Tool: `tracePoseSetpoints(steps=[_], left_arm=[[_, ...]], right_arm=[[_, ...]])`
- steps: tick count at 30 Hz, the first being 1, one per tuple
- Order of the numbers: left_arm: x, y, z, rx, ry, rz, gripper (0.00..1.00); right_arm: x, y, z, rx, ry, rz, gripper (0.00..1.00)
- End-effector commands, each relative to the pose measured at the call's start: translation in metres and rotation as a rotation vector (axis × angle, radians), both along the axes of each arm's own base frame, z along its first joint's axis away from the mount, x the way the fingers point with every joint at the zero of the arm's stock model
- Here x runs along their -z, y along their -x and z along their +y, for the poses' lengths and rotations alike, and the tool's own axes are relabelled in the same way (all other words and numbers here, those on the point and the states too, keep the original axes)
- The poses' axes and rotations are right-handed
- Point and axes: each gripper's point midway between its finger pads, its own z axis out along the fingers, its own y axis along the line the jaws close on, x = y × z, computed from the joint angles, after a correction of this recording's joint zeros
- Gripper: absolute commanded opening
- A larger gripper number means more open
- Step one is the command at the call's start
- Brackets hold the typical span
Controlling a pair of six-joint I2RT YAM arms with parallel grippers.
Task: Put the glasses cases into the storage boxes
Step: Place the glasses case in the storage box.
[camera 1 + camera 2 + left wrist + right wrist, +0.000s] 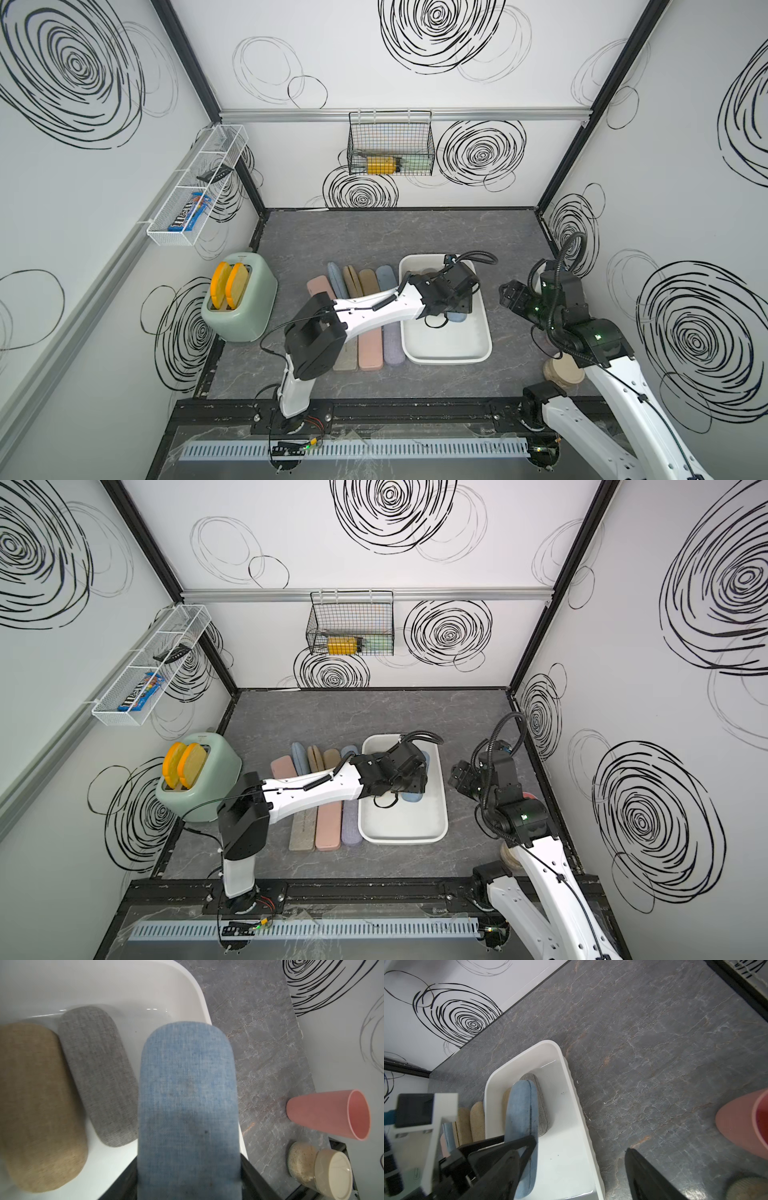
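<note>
The robot's left gripper will release the blue glasses case between the grey case and the white storage box's right side [454, 290] [158, 1074].
My left gripper [457, 307] reaches over the white storage box [446, 359] and is shut on a blue glasses case [187, 1095], which still hangs above the box. A grey case [97, 1076] and a tan case [39, 1105] lie in the box below it. Several more glasses cases lie in rows on the table left of the box, among them a pink one [370, 353], a lilac one [394, 345] and a tan one [368, 282]. My right gripper [509, 295] hovers open and empty just right of the box.
A green toaster [249, 316] holding orange-edged toast slices stands at the left. A pink cup [332, 1113] and a lidded beige jar [320, 1169] stand near the right arm's base. Wire baskets [390, 145] hang on the back and left walls.
</note>
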Motion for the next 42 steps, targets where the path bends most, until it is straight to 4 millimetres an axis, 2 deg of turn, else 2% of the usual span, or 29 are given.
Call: tracePoseSetpoints(steps=[1, 5, 8, 11, 18, 23, 28, 32, 37, 42], left_arm=[[-0.015, -0.014, -0.028, -0.018, 0.083, -0.021, 0.52], [0.004, -0.035, -0.038, -0.054, 0.029, -0.011, 0.52], [0.016, -0.044, -0.035, -0.095, 0.017, 0.005, 0.52], [0.019, -0.054, -0.029, -0.141, 0.016, 0.003, 0.52], [0.030, -0.062, -0.023, -0.173, 0.002, 0.003, 0.52], [0.054, -0.070, -0.019, -0.195, -0.029, 0.032, 0.54], [0.057, -0.080, -0.021, -0.191, -0.043, 0.031, 0.55], [0.066, -0.087, -0.014, -0.203, -0.055, 0.046, 0.59], [0.076, -0.090, -0.013, -0.199, -0.058, 0.067, 0.73], [0.069, -0.089, -0.020, -0.180, -0.038, 0.061, 0.80]], right_arm=[[0.005, 0.007, 0.006, -0.014, -0.047, 0.022, 0.83], [0.007, 0.009, 0.005, -0.017, -0.046, 0.030, 0.83], [0.007, 0.010, 0.004, -0.016, -0.035, 0.030, 0.83], [0.005, 0.010, 0.006, -0.022, -0.046, 0.020, 0.83], [0.001, 0.010, 0.008, -0.032, -0.060, 0.009, 0.82], [0.001, 0.012, 0.007, -0.030, -0.059, 0.005, 0.82], [-0.001, 0.013, 0.007, -0.033, -0.061, 0.001, 0.82], [0.000, 0.012, 0.007, -0.031, -0.060, -0.002, 0.82], [0.003, 0.012, 0.008, -0.036, -0.064, 0.003, 0.82], [0.000, 0.009, 0.010, -0.040, -0.067, 0.003, 0.82]])
